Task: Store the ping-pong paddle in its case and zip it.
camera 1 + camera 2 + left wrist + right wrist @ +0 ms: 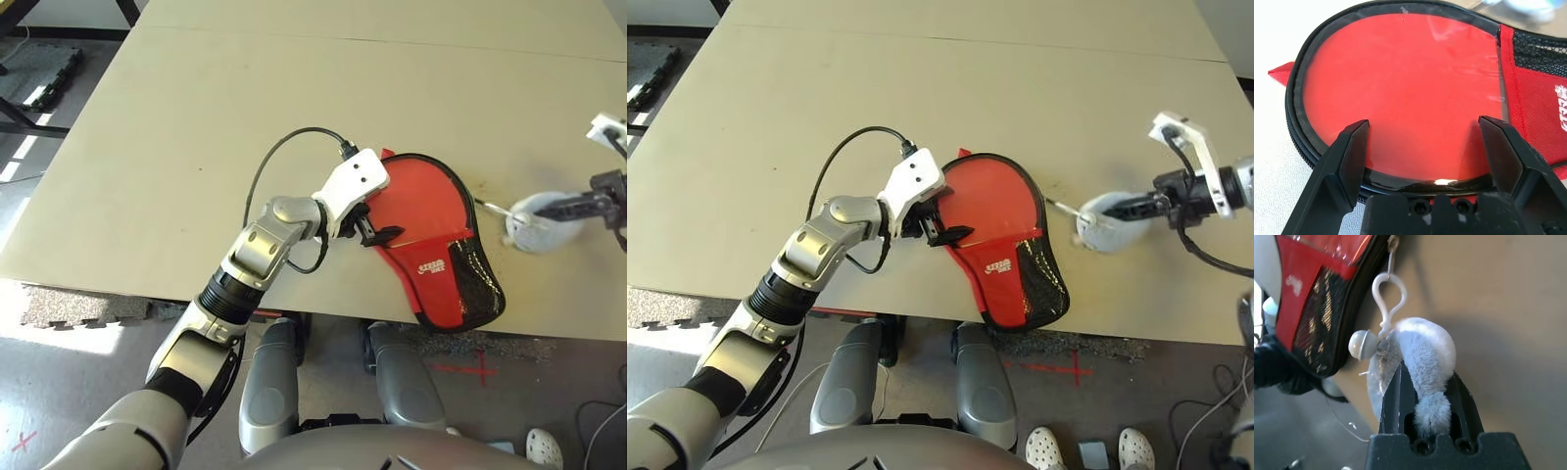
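Note:
Next, my right gripper releases the fluffy charm on the tan table (523, 271), beside the mesh pocket of the case and near the front edge.
Its case (431, 225) lies flat near the table's front edge, red with black zip edging, a mesh pocket and a white logo. Its round part (1400, 83) is a glossy red panel; the ping-pong paddle cannot be made out separately. My left gripper (380, 233) is open at the case's left rim, its fingers (1347, 161) over the zip edge. To the right of the case, my right gripper (1117, 209) is shut on a fluffy pale grey-blue charm (1425, 342). A white clip (1388, 298) links that charm to the zip pull (1392, 245).
The tan table (196, 147) stretches wide behind and to the left of the case. The case's narrow end reaches the front edge. A black cable (284, 147) loops off my left wrist. A person's shoes (1048, 446) stand on the floor below.

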{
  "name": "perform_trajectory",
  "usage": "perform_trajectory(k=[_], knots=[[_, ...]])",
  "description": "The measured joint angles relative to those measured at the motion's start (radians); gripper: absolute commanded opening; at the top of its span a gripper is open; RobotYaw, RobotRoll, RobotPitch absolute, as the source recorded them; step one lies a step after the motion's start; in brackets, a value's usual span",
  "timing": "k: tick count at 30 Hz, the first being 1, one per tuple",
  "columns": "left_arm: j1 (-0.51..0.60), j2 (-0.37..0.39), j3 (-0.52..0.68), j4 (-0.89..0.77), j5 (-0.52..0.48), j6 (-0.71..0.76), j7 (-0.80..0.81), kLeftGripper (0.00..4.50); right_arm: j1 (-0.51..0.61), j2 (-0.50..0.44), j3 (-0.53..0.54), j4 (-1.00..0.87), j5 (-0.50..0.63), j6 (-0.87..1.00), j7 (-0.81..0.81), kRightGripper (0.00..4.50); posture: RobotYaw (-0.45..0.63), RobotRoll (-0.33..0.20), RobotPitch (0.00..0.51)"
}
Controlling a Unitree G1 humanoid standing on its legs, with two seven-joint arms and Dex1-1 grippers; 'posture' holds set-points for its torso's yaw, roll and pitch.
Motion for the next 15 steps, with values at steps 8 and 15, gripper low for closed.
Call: perform_trajectory(k=[8, 15], knots=[[-0.005, -0.013, -0.003, 0.018, 0.000, -0.009, -0.002, 4.50, 0.162, -0.192, 0.106, -0.328, 0.261, 0.026, -0.004, 0.20, -0.14, 0.000, 0.281], [-0.012, -0.029, -0.005, 0.035, 0.000, -0.019, -0.003, 4.50, 0.278, -0.242, 0.109, -0.462, 0.314, 0.001, -0.006, 0.19, -0.14, 0.000, 0.279]])
